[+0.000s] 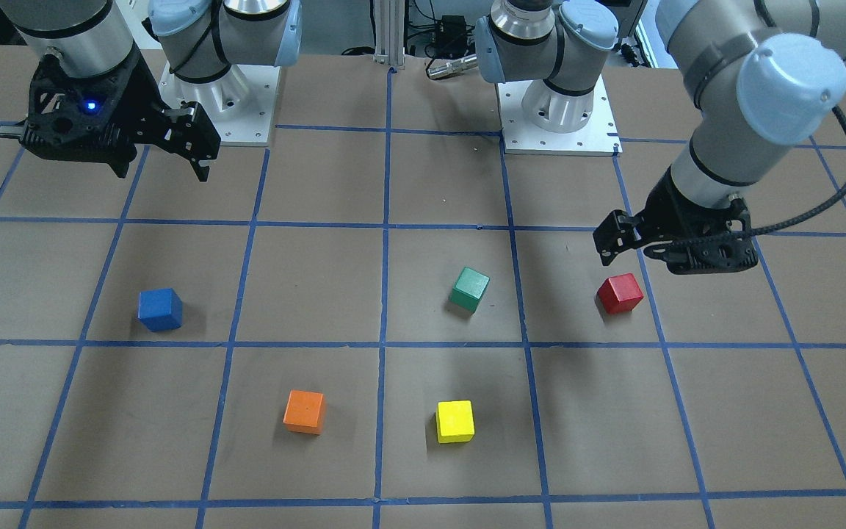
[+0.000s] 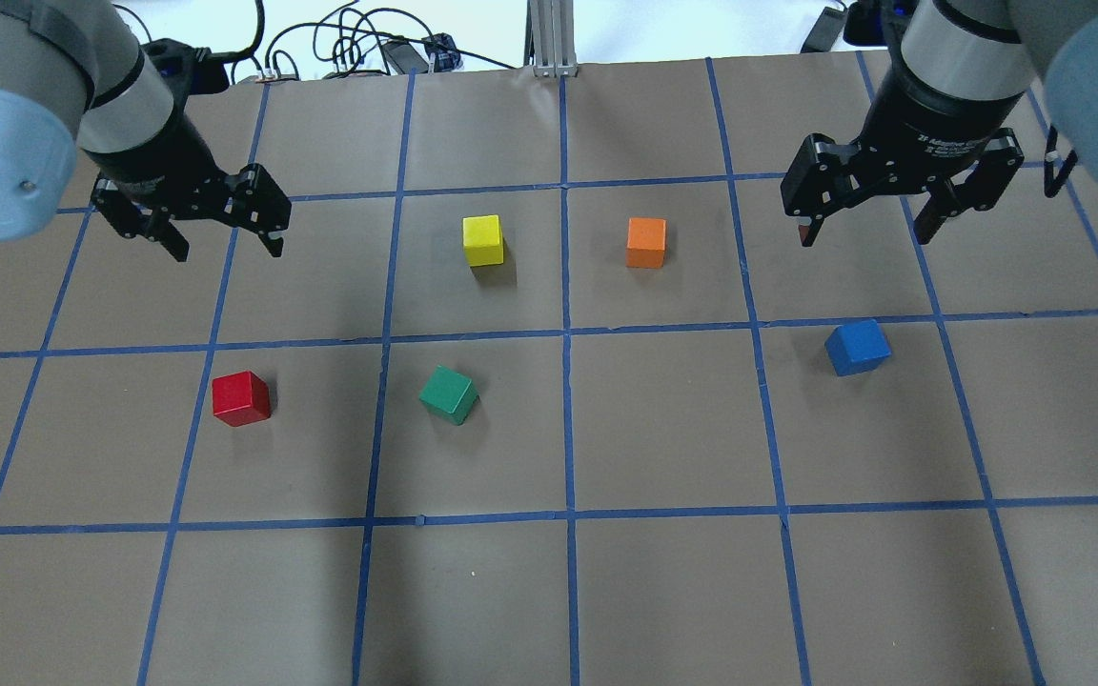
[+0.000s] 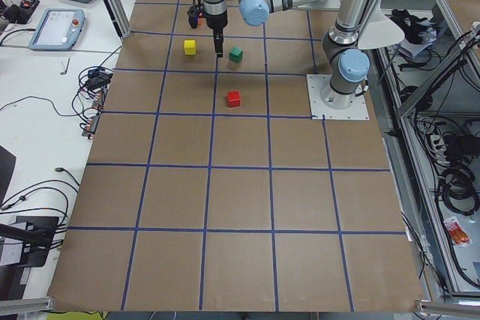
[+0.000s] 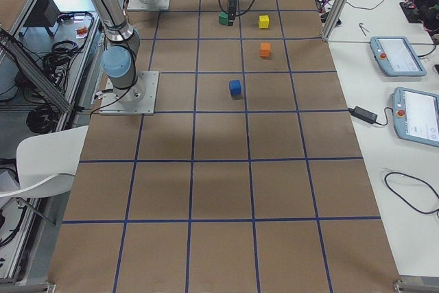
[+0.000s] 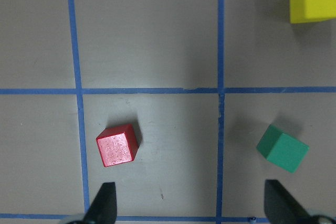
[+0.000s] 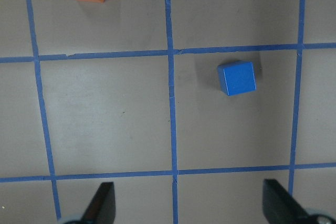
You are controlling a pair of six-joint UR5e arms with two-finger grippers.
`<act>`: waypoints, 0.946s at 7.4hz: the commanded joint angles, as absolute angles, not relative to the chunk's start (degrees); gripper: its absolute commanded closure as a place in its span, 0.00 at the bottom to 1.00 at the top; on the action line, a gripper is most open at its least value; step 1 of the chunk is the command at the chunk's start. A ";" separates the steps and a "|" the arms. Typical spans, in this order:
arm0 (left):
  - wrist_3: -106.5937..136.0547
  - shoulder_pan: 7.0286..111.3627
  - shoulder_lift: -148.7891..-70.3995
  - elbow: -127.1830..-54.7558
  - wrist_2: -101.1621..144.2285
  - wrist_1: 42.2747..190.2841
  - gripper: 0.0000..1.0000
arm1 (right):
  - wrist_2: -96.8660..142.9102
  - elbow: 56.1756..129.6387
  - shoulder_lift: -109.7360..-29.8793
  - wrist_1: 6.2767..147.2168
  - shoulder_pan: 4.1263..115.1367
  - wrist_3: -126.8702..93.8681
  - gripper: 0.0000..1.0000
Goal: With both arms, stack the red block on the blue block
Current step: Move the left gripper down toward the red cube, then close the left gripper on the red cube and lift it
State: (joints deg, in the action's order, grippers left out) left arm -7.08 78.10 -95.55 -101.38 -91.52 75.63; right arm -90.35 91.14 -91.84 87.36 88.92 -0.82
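Note:
The red block is next for my left gripper, which should go down to it and close on the block's sides (image 1: 620, 294) (image 5: 117, 146) that point toward and away from the green cube.
The red block (image 2: 241, 397) sits on the table on the left side, and also shows in the front view (image 1: 620, 293). My left gripper (image 2: 225, 250) hovers open and empty above and beyond it. In the left wrist view the red block (image 5: 117, 145) lies just ahead of the left fingertip, off the centre of the open gripper (image 5: 191, 203). The blue block (image 2: 857, 347) sits on the right side. My right gripper (image 2: 864, 233) hovers open and empty beyond it. In the right wrist view the blue block (image 6: 237, 77) lies ahead, towards the right fingertip.
A green cube (image 2: 449, 394) lies right of the red block. A yellow cube (image 2: 482, 240) and an orange cube (image 2: 646, 242) lie further out, near the middle. The brown table (image 2: 663, 591) is marked with a grid of blue tape.

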 commanded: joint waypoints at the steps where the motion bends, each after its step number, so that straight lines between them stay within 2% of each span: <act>1: -10.62 71.39 -98.78 -112.89 -91.23 59.48 0.00 | -90.44 91.14 -91.85 87.36 88.94 -0.79 0.00; 3: -12.22 70.93 -101.15 -118.72 -91.23 51.72 0.00 | -90.35 91.14 -91.85 87.45 88.86 -0.79 0.00; 6: -14.15 70.93 -105.02 -120.32 -91.41 50.45 0.00 | -90.44 91.14 -91.85 87.45 88.95 -0.79 0.00; 7: -15.28 70.93 -105.20 -120.41 -91.23 50.28 0.51 | -90.44 91.14 -91.85 87.45 88.86 -0.79 0.00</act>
